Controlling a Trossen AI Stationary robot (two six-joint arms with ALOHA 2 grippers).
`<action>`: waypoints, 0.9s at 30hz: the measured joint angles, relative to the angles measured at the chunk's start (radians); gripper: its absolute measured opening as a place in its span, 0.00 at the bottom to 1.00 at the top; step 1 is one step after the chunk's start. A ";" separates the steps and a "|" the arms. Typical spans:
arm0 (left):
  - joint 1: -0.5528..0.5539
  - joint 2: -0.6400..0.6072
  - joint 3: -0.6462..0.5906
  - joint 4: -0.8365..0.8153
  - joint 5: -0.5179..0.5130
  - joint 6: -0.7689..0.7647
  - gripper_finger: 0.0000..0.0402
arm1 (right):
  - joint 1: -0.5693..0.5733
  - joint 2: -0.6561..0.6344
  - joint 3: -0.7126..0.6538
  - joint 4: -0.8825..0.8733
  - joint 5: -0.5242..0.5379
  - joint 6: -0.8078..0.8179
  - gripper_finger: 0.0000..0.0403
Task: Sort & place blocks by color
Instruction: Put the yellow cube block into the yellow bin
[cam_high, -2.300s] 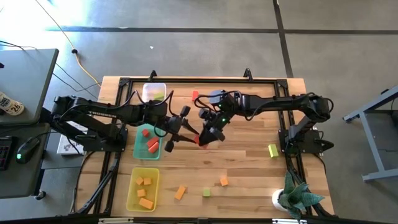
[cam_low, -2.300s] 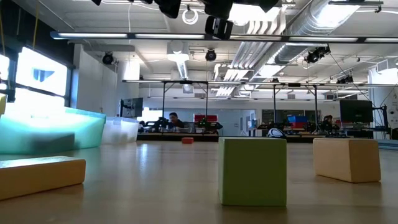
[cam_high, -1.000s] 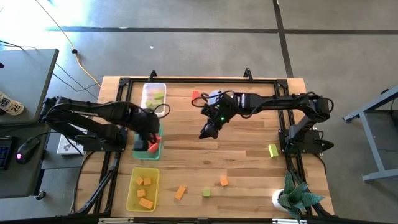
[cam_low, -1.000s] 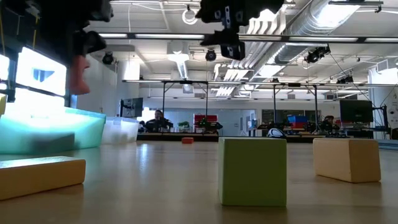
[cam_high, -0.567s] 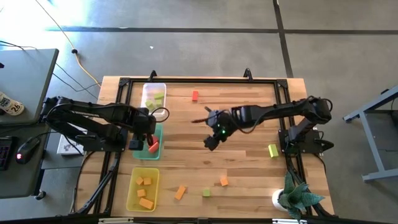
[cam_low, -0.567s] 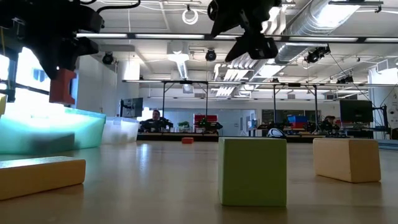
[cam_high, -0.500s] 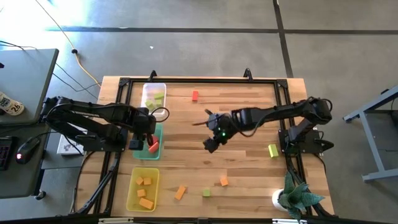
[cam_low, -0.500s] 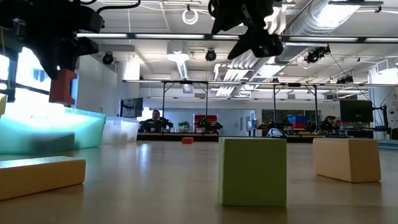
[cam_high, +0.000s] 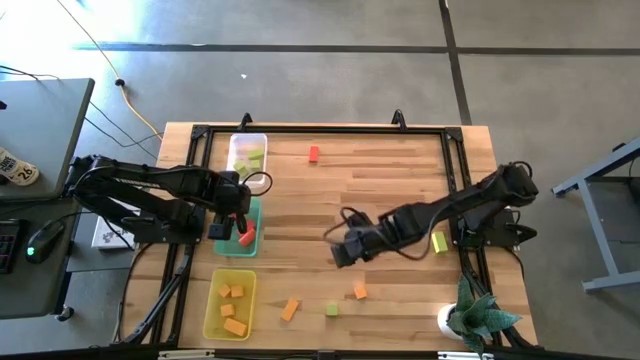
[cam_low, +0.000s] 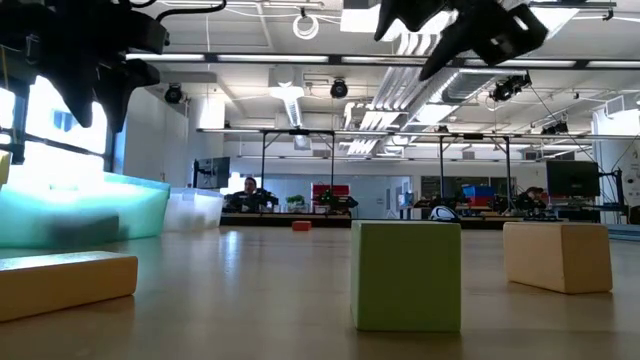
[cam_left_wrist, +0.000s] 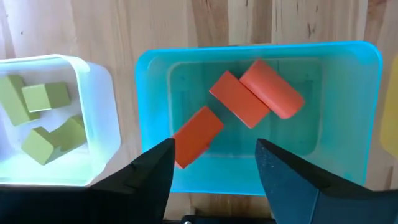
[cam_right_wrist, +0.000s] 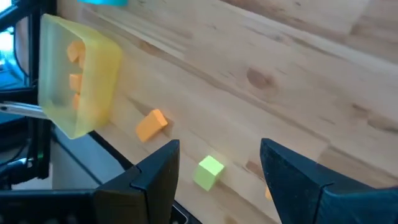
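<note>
Next, the left gripper takes the orange block below the right gripper at handover, beside the teal tray (cam_high: 268, 203).
My left gripper (cam_high: 226, 222) hangs open over the teal tray (cam_high: 238, 253), touching nothing. In the left wrist view (cam_left_wrist: 214, 180) three red blocks (cam_left_wrist: 239, 99) lie on the tray's floor beyond its fingers. My right gripper (cam_high: 342, 250) hangs open above the bare table, right of the middle. The right wrist view (cam_right_wrist: 217, 186) shows a yellow-green block (cam_right_wrist: 208, 172) and an orange block (cam_right_wrist: 151, 124) on the table below it. A clear tray (cam_high: 247, 155) holds yellow-green blocks. A yellow tray (cam_high: 212, 318) holds orange blocks.
Loose blocks lie on the table: a red one (cam_high: 313, 153) at the far side, a yellow-green one (cam_high: 438, 241) at the right, two orange ones (cam_high: 360, 291) (cam_high: 290, 309) and a green one (cam_high: 331, 310) near the front. A potted plant (cam_high: 470, 318) stands at the near right corner.
My left gripper has opened over the teal tray and let go of a red block, which has dropped into the tray. My right gripper has gone toward the table's near edge, staying open.
</note>
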 joint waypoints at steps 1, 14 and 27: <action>0.000 0.000 0.000 0.000 -0.001 0.000 0.53 | 0.014 0.000 0.000 -0.007 0.015 0.020 0.52; 0.000 0.001 0.000 0.028 -0.001 -0.034 0.53 | 0.148 0.106 -0.001 -0.049 -0.054 0.231 0.52; 0.000 0.001 -0.001 0.074 -0.001 -0.034 0.53 | 0.177 0.236 -0.001 -0.035 -0.090 0.284 0.52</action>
